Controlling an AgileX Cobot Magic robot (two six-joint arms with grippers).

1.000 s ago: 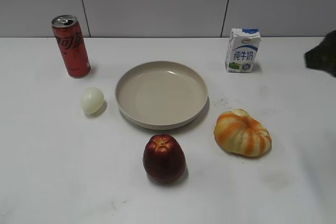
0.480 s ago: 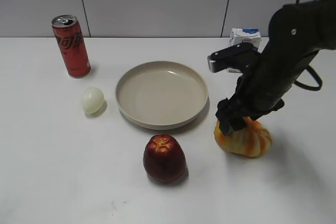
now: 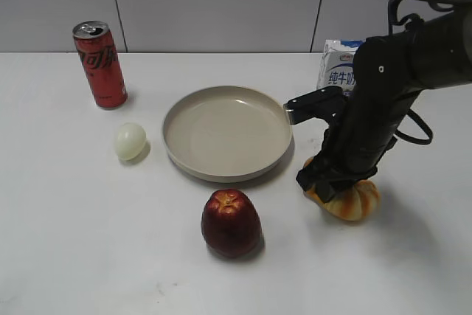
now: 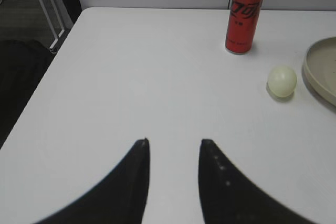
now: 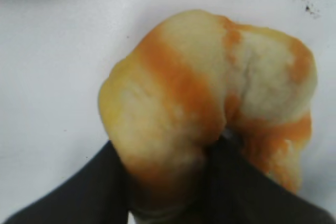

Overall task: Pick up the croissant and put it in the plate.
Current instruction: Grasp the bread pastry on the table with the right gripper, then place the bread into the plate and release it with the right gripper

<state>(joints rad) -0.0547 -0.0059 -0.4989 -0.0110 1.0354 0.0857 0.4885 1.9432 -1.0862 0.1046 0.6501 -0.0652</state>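
Observation:
I need to release the croissant with my right gripper on the middle of the beige plate [image 3: 237, 131], behind the dark red apple.
The croissant [image 3: 355, 201], puffy with orange and cream stripes, lies on the white table right of the beige plate [image 3: 168, 145]. My right gripper [image 3: 329, 179] is down on its left part. In the right wrist view the croissant [image 5: 210, 77] fills the frame, and the right gripper [image 5: 165, 153] has its two dark fingers pressed on either side of one lobe, which looks pinched. My left gripper [image 4: 173, 141] is open and empty over bare table, far left of the plate's rim [image 4: 320, 72]. It does not show in the exterior view.
A red drink can [image 3: 99, 64] stands at the back left, and a pale egg-like ball [image 3: 130, 141] lies left of the plate. A dark red apple [image 3: 231, 223] sits in front of the plate. A milk carton [image 3: 335, 68] stands behind my right arm.
My right arm came in from the right, dropped onto the croissant and settled lower, with the fingers now around one lobe. The other things have not moved.

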